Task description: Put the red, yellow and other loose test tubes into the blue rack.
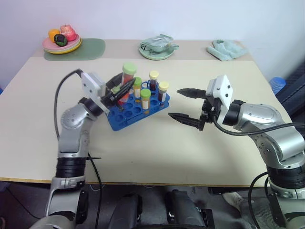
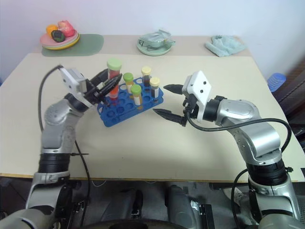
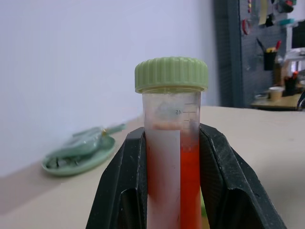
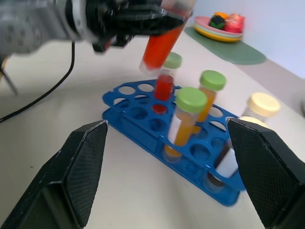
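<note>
The red tube will go from my left gripper into an empty front-row hole of the blue rack [image 1: 128, 114], near the other red tube.
My left gripper [image 1: 125, 88] is shut on a test tube [image 1: 128, 78] of red liquid with a green cap [image 3: 171, 74]. It holds the tube tilted, the lower end just above the left part of the blue rack [image 1: 135, 113]. The black fingers [image 3: 121, 191] clamp the tube's sides. Several tubes stand in the rack: a red one with a green cap [image 4: 165, 83], two orange-yellow ones with green caps [image 4: 188, 119], and two dark ones with cream caps [image 1: 163, 90]. To the rack's right, my right gripper [image 1: 174, 102] is open and empty, pointing at the rack.
At the back of the table are a plate of fruit [image 1: 62, 44] on a green mat [image 1: 93, 48], a green dish with a packet [image 1: 157, 47] and a crumpled teal cloth [image 1: 226, 49]. A blue object [image 1: 277, 84] sits off the table's right edge.
</note>
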Controlling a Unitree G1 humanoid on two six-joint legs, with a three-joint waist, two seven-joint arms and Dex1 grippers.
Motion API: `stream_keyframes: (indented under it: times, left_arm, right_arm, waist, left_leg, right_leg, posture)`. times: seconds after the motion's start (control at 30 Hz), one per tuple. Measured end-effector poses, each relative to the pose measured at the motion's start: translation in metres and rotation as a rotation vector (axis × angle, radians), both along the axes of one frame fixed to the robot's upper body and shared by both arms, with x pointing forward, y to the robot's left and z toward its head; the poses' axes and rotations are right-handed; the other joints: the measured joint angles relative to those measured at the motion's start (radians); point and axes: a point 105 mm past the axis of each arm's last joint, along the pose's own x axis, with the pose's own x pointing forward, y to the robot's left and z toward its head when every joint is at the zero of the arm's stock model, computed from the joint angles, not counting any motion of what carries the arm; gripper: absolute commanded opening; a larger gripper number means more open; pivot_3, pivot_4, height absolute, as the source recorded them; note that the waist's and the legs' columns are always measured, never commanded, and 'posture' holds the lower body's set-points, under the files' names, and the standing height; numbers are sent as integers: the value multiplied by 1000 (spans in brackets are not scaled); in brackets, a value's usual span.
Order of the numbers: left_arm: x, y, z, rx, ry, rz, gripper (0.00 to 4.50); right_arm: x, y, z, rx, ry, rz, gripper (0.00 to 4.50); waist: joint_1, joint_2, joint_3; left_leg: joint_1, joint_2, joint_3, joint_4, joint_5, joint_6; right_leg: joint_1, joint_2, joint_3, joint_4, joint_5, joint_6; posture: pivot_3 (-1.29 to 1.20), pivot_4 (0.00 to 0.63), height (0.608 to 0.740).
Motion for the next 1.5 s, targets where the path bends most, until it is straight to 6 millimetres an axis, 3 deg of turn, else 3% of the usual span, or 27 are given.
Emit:
stream_keyframes:
  times: [0.1, 0.23, 0.37, 1.3, 1.5]
  left_arm:
    - [2, -1, -18, 19, 14, 10, 846]
    - [1, -2, -27, 14, 10, 5, 846]
    - [-1, -4, -56, 13, 74, 8, 846]
    - [8, 2, -78, -84, 93, 32, 846]
    - [5, 5, -95, -112, 171, 29, 3702]
  right_arm:
    - [-2, -2, 2, -3, -12, -10, 4088]
    - [-4, -3, -2, -3, 0, -16, 4088]
    - [-4, -9, -2, -5, -1, -39, 4088]
    - [-6, -11, -1, -4, -6, -51, 4088]
    - [-6, -11, 0, -6, -8, -52, 4088]
  waist:
    - [1, 0, 0]
    - [3, 0, 0]
    - [1, 0, 0]
    - [-3, 7, -5]
    - [1, 7, -6]
  left_leg:
    - [0, 0, 0, 0, -1, 3]
    - [0, 0, 0, 0, -3, 6]
    - [0, 0, 0, 0, -3, 6]
    - [15, 0, 0, -2, -5, 9]
    - [15, 0, 0, -2, -5, 9]
  right_leg:
    - [0, 0, 0, 0, 0, 0]
    - [0, 0, 0, 0, 0, 0]
    - [0, 0, 0, 0, 0, 0]
    - [15, 0, 1, -2, 0, 0]
    - [15, 0, 1, -2, 0, 0]
  posture:
    - [0, 150, 740]
    - [0, 150, 740]
    - [0, 150, 740]
    - [0, 150, 740]
    - [0, 150, 740]
